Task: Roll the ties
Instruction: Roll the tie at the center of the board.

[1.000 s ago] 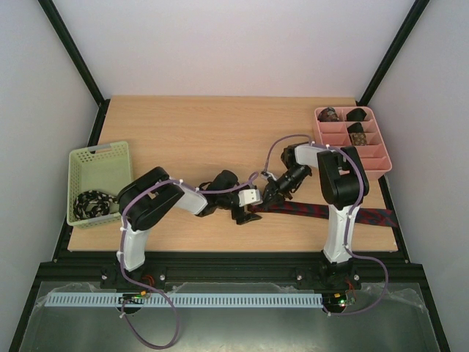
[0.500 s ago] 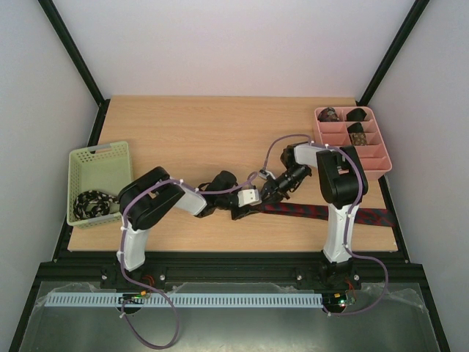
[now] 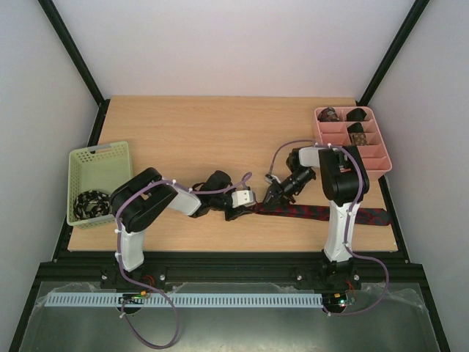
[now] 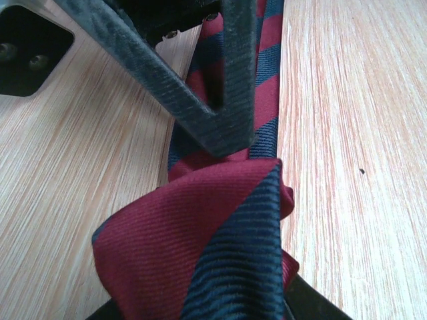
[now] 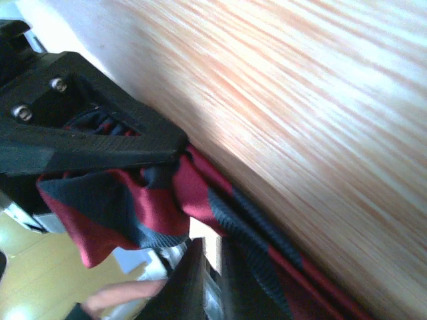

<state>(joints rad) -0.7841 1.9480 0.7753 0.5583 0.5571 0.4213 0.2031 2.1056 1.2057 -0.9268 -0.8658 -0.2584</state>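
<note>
The bunched fold lies past my right gripper's fingers. My right gripper needs to open and pinch the fold's base [image 5: 208, 212] before my left gripper lets go of it.
A dark red tie with navy stripes [image 3: 322, 213] lies along the table's near edge, its left end folded over. My left gripper [image 3: 248, 208] is shut on that folded end. In the left wrist view the fold [image 4: 200, 253] fills the space between the jaws of the left gripper [image 4: 200, 311]. My right gripper [image 3: 275, 196] sits just right of it, over the tie. In the right wrist view the right gripper [image 5: 212, 257] has its jaws a narrow slit apart with nothing in the slit, and the tie [image 5: 133, 207] bunches just beyond the tips.
A pink divided tray [image 3: 370, 167] at the back right holds rolled ties [image 3: 357, 137] in its far compartments. A pale green mesh basket [image 3: 99, 152] at the left holds a black-white tie [image 3: 91, 204]. The two grippers are very close together.
My left jaws have closed on the tie's folded end, and that arm has drawn slightly left. The right jaws have parted a little and shifted slightly right.
</note>
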